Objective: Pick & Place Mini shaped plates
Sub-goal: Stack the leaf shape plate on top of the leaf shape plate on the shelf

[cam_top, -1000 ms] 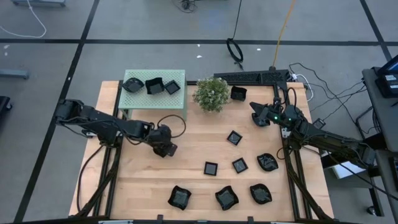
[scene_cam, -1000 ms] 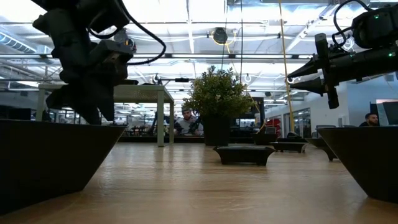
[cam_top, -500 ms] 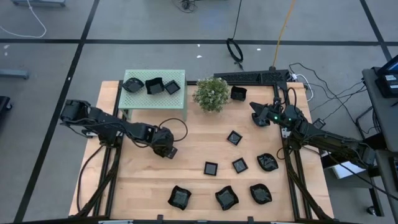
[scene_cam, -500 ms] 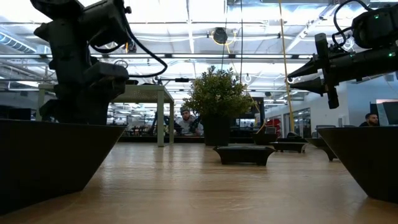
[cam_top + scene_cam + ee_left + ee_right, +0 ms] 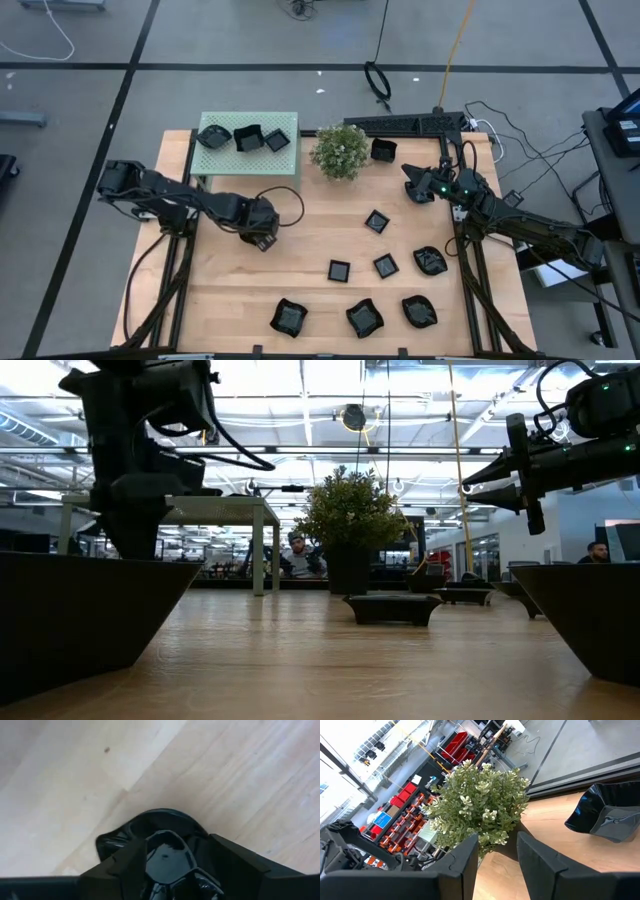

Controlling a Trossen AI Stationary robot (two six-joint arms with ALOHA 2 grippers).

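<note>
I should shift over and pinch the plate's rim at one side [image 5: 201, 830] with my left gripper, because the wavy-rimmed plate's broad middle is between its fingers.
Several mini shaped plates, small and glossy black, lie on the wooden table [image 5: 310, 290], among them one at the near edge [image 5: 288, 316] and one in the middle [image 5: 376, 221]. Three more [image 5: 247, 137] rest on a green stand [image 5: 250, 165] at the far left. My left gripper [image 5: 262, 236] points down over the table's left half, open, with a wavy-rimmed plate [image 5: 117, 837] below and between its fingers. My right gripper [image 5: 408, 182] waits level at the far right, open and empty [image 5: 497, 855], facing the potted plant [image 5: 340, 150]. My left gripper comes at the wavy-rimmed plate from above, one finger [image 5: 125, 867] over its rim and the other [image 5: 230, 865] beside it. The fingers cover the plate's edges, and I cannot tell whether they touch it.
A further black plate [image 5: 610, 817] lies right of the plant at the far edge. In the low view two plates loom close at the near edge [image 5: 80, 610] [image 5: 590, 610]. Bare wood lies between my left gripper and the middle plates.
My left gripper has tipped from a slant to pointing almost straight down and has rolled about its own axis, staying over the same spot. The plates on the table and my right arm have kept still.
</note>
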